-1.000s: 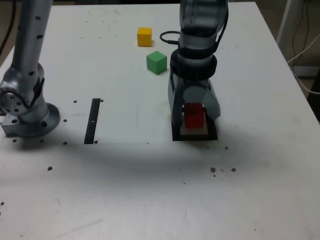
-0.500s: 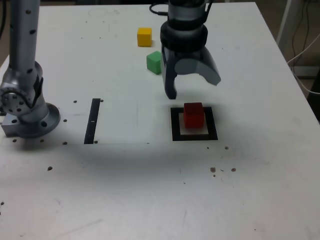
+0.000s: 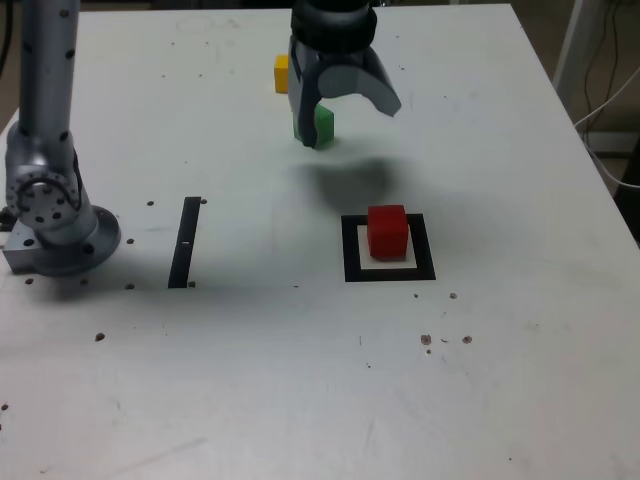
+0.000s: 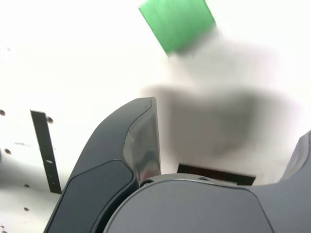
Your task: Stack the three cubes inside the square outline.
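Next, my gripper reaches past the green cube. Then it should close on the opposite sides of the yellow cube (image 3: 282, 74).
The red cube (image 3: 387, 231) rests on the white centre of the black square outline (image 3: 350, 258), right of the exterior view's middle. My gripper (image 3: 345, 112) hangs open and empty above the table, farther back and to the left of the outline. The green cube (image 3: 322, 125) sits just behind one finger (image 3: 305, 110) and is partly covered by it. In the wrist view the green cube (image 4: 177, 23) lies ahead of the fingers, blurred. The yellow cube (image 3: 281, 72) peeks out behind the gripper at the far side.
The arm's grey base (image 3: 55, 225) stands at the exterior view's left. A straight black strip (image 3: 185, 241) lies on the white table (image 3: 300, 380) between base and outline; the strip (image 4: 45, 149) also shows in the wrist view. Small dark specks dot the tabletop.
The gripper, already open around the red cube inside the outline, rose and moved back and to the exterior view's left toward the green cube. The red cube stayed put.
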